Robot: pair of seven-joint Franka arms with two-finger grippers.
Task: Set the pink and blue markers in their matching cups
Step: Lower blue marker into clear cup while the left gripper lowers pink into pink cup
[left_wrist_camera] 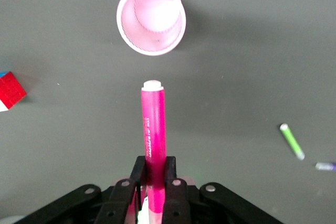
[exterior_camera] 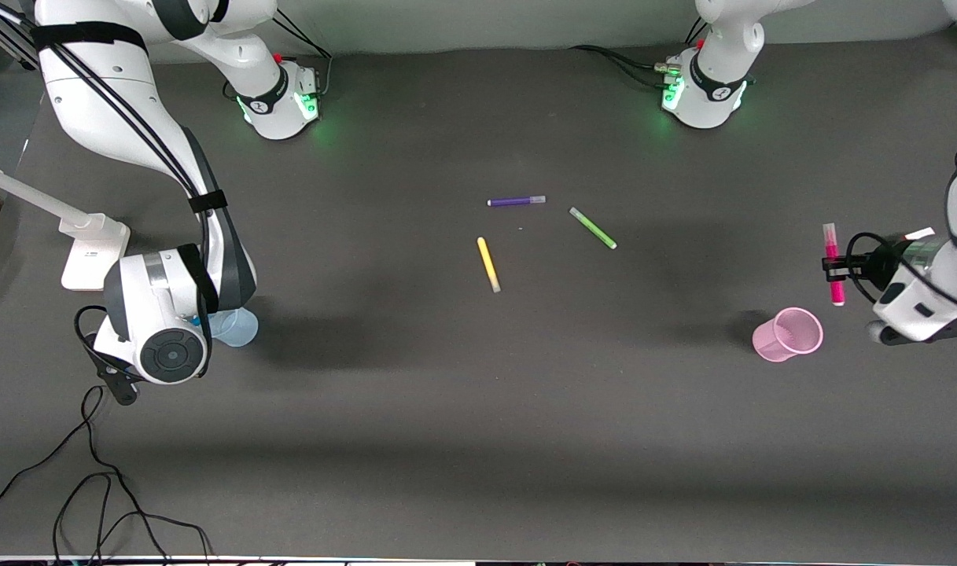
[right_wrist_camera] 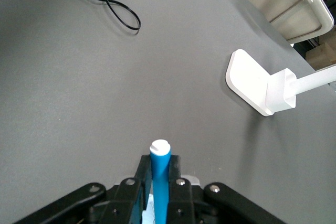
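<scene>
My left gripper will release the pink marker inside the open light pink cup [exterior_camera: 788, 327] [left_wrist_camera: 153, 22], so that it leans on the cup's rim.
My left gripper [exterior_camera: 833, 267] is shut on the pink marker [exterior_camera: 834, 275] and holds it in the air over the table just beside the light pink cup [exterior_camera: 789, 335]. In the left wrist view the pink marker [left_wrist_camera: 153, 129] sticks out from the gripper [left_wrist_camera: 155, 163] toward the open pink cup [left_wrist_camera: 151, 18]. My right gripper [right_wrist_camera: 160, 163] is shut on the blue marker [right_wrist_camera: 159, 174]. In the front view the right hand [exterior_camera: 163, 346] hangs beside the pale blue cup [exterior_camera: 238, 328] and partly hides it.
A purple pen [exterior_camera: 516, 201], a green pen [exterior_camera: 593, 228] and a yellow pen [exterior_camera: 488, 264] lie mid-table. A white stand base [exterior_camera: 93, 251] and black cables [exterior_camera: 93, 472] are at the right arm's end. A red block [left_wrist_camera: 10, 90] lies near the pink cup.
</scene>
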